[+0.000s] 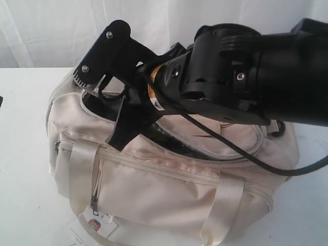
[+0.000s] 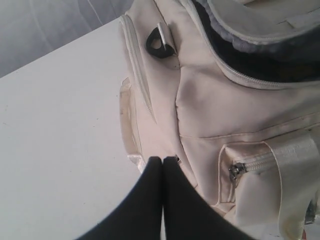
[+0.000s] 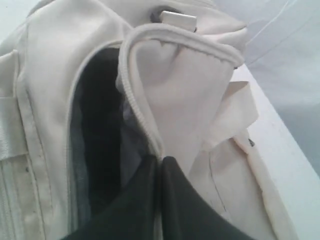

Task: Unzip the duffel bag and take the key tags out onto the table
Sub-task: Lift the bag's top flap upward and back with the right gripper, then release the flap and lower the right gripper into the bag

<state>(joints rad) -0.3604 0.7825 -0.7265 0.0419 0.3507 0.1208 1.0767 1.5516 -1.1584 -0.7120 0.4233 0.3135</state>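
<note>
The top flap, still covering most of the duffel bag's dark opening (image 1: 179, 76), will be released by my right gripper once it has been lifted up and back.
The cream duffel bag (image 1: 169, 179) lies on the white table (image 1: 25, 154) with its top zip undone, showing a dark opening (image 3: 100, 125) and grey lining. My right gripper (image 1: 121, 143) reaches across to the bag's top left and is shut on the zip-edged top flap (image 3: 175, 75) at the rim of the opening; in the right wrist view the right gripper (image 3: 160, 159) pinches that edge. My left gripper (image 2: 162, 159) is shut, its tips clear of the duffel bag (image 2: 225, 100), off to the bag's left, with nothing visible between them. The key tags are hidden.
A white paper hangtag (image 1: 97, 225) lies by the bag's front corner. Two webbing handles (image 1: 82, 159) hang over the front. A black strap ring (image 2: 160, 42) and a closed side-pocket zip pull (image 2: 234, 171) sit on the bag's end. A black cable (image 1: 246, 154) crosses the bag.
</note>
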